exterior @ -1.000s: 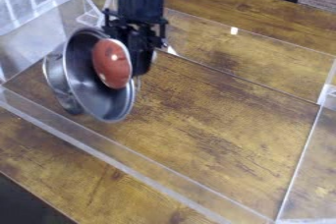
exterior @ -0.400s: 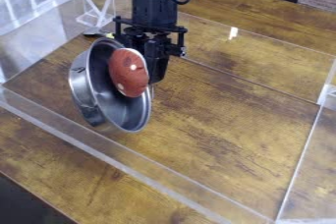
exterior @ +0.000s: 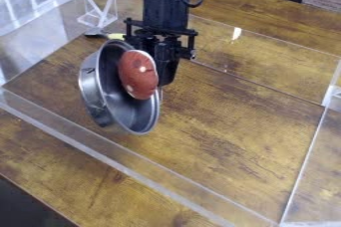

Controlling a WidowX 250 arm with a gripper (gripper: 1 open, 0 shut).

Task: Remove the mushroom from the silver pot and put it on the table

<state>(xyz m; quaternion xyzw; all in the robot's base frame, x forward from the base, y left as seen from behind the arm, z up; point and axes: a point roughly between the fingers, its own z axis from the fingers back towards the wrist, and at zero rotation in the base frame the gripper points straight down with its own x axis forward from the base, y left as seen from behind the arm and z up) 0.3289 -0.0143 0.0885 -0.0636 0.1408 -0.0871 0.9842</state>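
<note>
Next, I put the silver pot down and grip only the mushroom [exterior: 138,75], because my gripper is holding the pot's rim beside the mushroom and is tipping the pot.
The silver pot [exterior: 114,107] is tipped steeply on its side at the left of the table [exterior: 233,121], with its mouth facing the camera. The mushroom [exterior: 139,72] shows its reddish-brown cap inside the pot, up against the upper rim; its stem is hidden. My gripper [exterior: 163,64] comes down from above at that upper right rim, right next to the cap. Its jaws look shut on the mushroom's stem and carry the tilted pot along with it.
Clear acrylic walls [exterior: 134,176] edge the wooden table in front and at the right [exterior: 309,161]. A clear acrylic stand [exterior: 96,12] and a small yellowish object [exterior: 96,35] sit behind the pot at the back left.
The gripper has moved to the right and a little forward, and the tilted pot with the mushroom has moved along with it. The jaws stayed shut.
</note>
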